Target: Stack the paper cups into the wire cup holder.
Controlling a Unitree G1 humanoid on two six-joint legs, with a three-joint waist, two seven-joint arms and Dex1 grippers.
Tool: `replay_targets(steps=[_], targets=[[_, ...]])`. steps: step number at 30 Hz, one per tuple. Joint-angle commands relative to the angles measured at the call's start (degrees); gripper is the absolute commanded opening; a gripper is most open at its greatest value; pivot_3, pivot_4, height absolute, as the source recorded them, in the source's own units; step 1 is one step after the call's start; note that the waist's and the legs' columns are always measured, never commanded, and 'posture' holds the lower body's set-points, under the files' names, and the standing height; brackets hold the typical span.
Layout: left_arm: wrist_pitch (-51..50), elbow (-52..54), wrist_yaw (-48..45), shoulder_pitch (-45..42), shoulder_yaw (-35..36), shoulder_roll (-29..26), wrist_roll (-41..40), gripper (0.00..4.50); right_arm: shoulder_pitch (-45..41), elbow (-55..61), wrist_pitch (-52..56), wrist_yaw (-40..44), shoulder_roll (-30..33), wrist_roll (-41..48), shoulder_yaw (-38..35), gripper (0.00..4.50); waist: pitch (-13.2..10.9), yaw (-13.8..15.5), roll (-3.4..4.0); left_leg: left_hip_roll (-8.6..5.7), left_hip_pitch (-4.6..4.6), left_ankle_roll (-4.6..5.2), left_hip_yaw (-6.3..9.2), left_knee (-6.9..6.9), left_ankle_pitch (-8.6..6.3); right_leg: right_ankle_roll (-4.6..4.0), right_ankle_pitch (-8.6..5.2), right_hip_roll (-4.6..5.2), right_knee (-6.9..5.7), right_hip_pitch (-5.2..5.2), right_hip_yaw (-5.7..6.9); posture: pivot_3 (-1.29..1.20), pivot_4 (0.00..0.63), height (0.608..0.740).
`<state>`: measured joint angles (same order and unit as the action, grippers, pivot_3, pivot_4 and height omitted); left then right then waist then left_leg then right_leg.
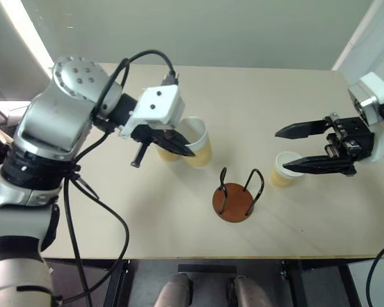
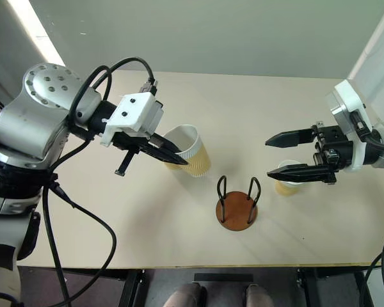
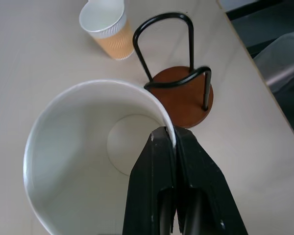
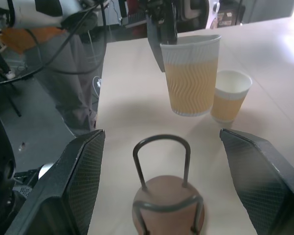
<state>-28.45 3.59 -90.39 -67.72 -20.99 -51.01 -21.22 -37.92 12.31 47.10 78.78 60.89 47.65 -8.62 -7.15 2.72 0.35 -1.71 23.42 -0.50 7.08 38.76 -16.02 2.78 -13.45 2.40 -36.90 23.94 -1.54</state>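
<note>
My left gripper has the paper cup to put down. It will let go of it on the round reddish-brown base (image 1: pixel 233 201) (image 3: pixel 183 96) between the black wire loops.
My left gripper (image 1: pixel 187 151) is shut on the white rim of one paper cup (image 1: pixel 200 146), one finger inside and one outside, holding it tilted above the table, up and to the left of the wire cup holder (image 1: pixel 237 196). A second paper cup (image 1: pixel 167 154) stands on the table just behind the held one, mostly hidden by it. The third cup (image 1: pixel 284 170) stands to the right of the holder. My right gripper (image 1: pixel 293 149) hangs open over that cup, fingers spread wide and pointing left. The holder has a round reddish-brown base and black wire loops, with nothing in it.
The light wooden table (image 1: pixel 147 217) has its front edge close below the holder and its right edge beyond my right gripper. A black cable (image 1: pixel 96 192) hangs from my left arm over the table's left part.
</note>
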Motion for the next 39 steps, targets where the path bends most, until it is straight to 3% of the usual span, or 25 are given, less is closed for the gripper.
replay_targets(steps=[1, 14, 24, 39], targets=[[2.5, -1.2, -2.1, -4.1, -2.9, 1.3, -2.1, 0.05, 0.9, 0.8, -1.4, 0.6, 2.5, 0.2, -4.1, 3.9, 0.0, 0.1, 0.0, -0.01, 0.0, 0.01, 0.0, 0.02, 0.0, 0.01, 0.01, 0.01, 0.01, -0.01, -0.01, 0.0, 0.15, 0.74], [12.5, -14.3, -2.1, -14.6, -12.2, 11.5, -3.4, 0.05, 8.1, 5.0, 0.8, -3.6, 4.8, 3.7, -12.1, 3.9, 0.0, 0.5, -0.01, -0.01, 0.11, 0.12, -0.05, 0.25, -0.02, 0.15, 0.08, 0.01, -0.01, -0.02, -0.04, 0.0, 0.15, 0.74], [13.1, -14.5, -2.1, -16.5, -15.2, 14.8, -5.2, 0.05, 14.3, 7.6, 2.6, -4.7, 7.2, 5.9, -19.8, 3.9, 0.0, 0.9, -0.01, -0.02, 0.23, 0.23, -0.09, 0.32, -0.09, 0.24, 0.13, 0.01, 0.1, -0.01, -0.05, 0.0, 0.15, 0.74], [14.8, -14.5, -2.1, -14.2, -18.0, 14.4, -3.4, 0.05, 12.5, 8.8, 1.9, -9.2, 5.7, 8.0, -16.9, 3.9, 0.0, 0.8, 0.0, -0.02, 0.24, 0.28, -0.11, 0.41, -0.08, 0.34, 0.17, 0.0, 0.09, -0.01, -0.06, 0.0, 0.15, 0.74]])
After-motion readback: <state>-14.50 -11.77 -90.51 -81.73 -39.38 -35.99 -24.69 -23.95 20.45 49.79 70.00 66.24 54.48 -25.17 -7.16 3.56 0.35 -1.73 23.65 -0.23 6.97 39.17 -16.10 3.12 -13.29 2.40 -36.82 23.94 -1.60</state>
